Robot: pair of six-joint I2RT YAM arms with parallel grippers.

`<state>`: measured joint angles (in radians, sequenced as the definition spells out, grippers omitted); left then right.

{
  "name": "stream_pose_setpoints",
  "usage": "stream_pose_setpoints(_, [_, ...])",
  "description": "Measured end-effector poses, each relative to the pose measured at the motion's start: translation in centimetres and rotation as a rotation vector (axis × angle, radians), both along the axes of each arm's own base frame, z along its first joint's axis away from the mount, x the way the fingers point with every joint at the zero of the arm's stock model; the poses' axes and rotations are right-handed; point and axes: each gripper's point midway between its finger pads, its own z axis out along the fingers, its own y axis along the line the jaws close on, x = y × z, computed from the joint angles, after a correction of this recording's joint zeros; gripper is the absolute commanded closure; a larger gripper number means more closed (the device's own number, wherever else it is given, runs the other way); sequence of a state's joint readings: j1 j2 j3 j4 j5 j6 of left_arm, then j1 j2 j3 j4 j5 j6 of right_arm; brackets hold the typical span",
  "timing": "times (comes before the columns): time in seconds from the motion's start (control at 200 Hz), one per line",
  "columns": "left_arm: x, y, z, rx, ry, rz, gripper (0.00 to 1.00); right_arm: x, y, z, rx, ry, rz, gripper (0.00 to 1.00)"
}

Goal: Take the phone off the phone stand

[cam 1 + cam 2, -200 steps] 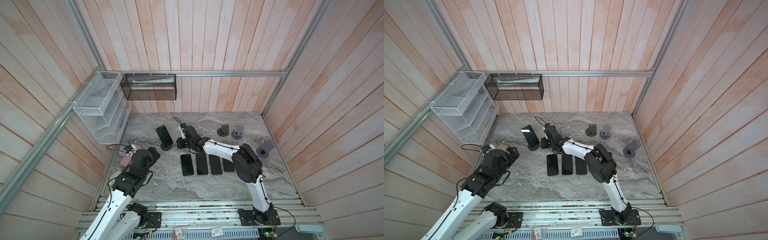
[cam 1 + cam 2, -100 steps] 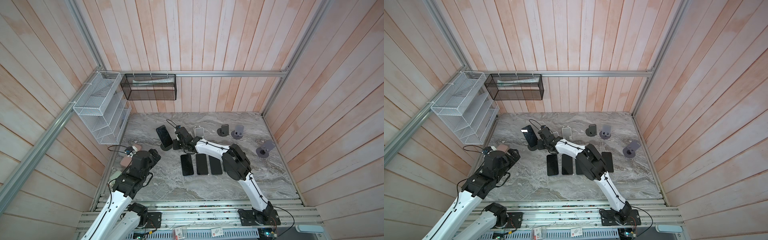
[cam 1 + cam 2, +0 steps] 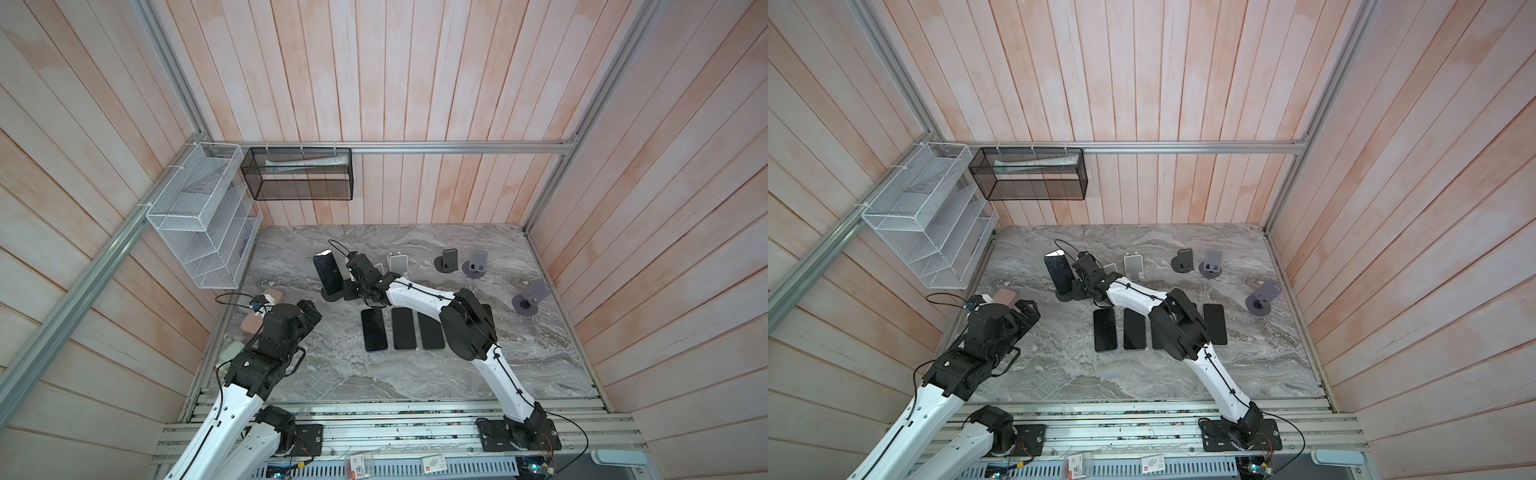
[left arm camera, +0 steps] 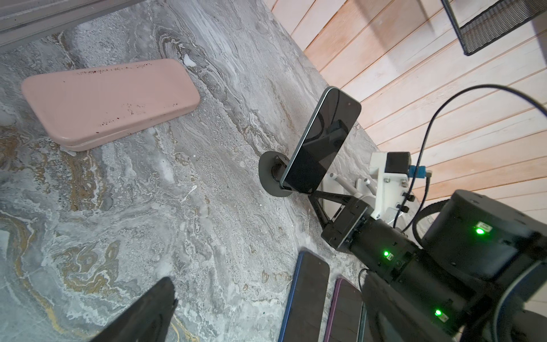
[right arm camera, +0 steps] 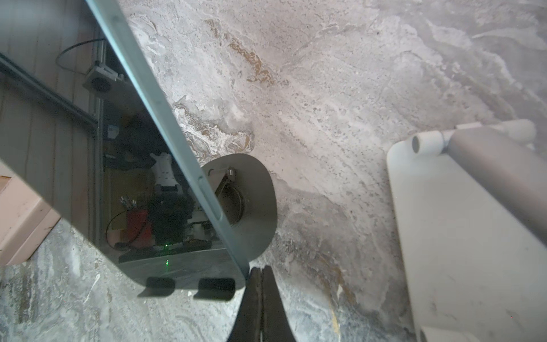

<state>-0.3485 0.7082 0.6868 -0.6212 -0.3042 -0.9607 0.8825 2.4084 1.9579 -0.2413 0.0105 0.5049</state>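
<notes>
The robot's left gripper should next move to the upper half of the dark phone (image 3: 325,263) (image 4: 337,117) in the round phone stand and close across its long sides.
A dark phone (image 3: 328,274) (image 3: 1060,272) leans upright in a round dark phone stand (image 3: 332,296) (image 3: 1065,296) at the back left of the marble table. In the right wrist view the phone (image 5: 118,177) takes up the left part of the frame, beside the stand's base (image 5: 254,207). My right gripper (image 5: 260,270) (image 3: 345,288) is shut and empty, its tips right at the phone's lower corner. The left wrist view shows the phone (image 4: 321,145) and those shut fingers (image 4: 318,197) under its bottom edge. My left gripper (image 3: 309,318) (image 4: 266,314) hangs open and empty, well short of the stand.
Three phones (image 3: 402,329) lie flat in a row, and a top view shows one more (image 3: 1214,324). A pink case (image 3: 266,307) lies by the left arm. A white stand (image 3: 399,264) and empty dark stands (image 3: 446,262) (image 3: 530,297) sit behind. Wire racks (image 3: 203,216) hang on the walls.
My right arm has swung left, bringing its shut gripper from near the white stand to the lower corner of the phone on the stand. The left arm has barely moved.
</notes>
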Motion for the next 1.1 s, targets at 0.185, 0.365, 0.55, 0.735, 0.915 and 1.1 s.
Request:
stream_pose_setpoints(0.185, [-0.2,0.2,-0.3,0.004,0.002,0.004,0.0,-0.9,0.7,0.0,0.0,0.0,0.018,1.0])
stream_pose_setpoints(0.365, [-0.2,0.3,-0.3,0.007,0.0,0.01,0.0,-1.6,1.3,0.0,0.001,0.001,0.032,1.0])
stream_pose_setpoints(0.55, [-0.2,0.3,-0.3,0.007,-0.002,0.009,0.0,-1.6,1.3,-0.1,0.0,0.001,0.033,1.0])
stream_pose_setpoints(0.735, [0.0,0.2,-0.7,0.031,0.002,-0.007,0.0,-2.4,0.2,-1.0,-0.027,0.021,0.032,1.0])
stream_pose_setpoints(0.915, [1.4,-0.3,-1.5,0.116,0.032,-0.063,0.0,-4.1,-2.1,-0.3,-0.053,0.032,0.036,1.0])
stream_pose_setpoints(1.1, [4.9,-2.1,-0.7,0.25,0.062,-0.198,0.0,-7.3,-6.3,4.8,-0.015,-0.035,0.057,0.59])
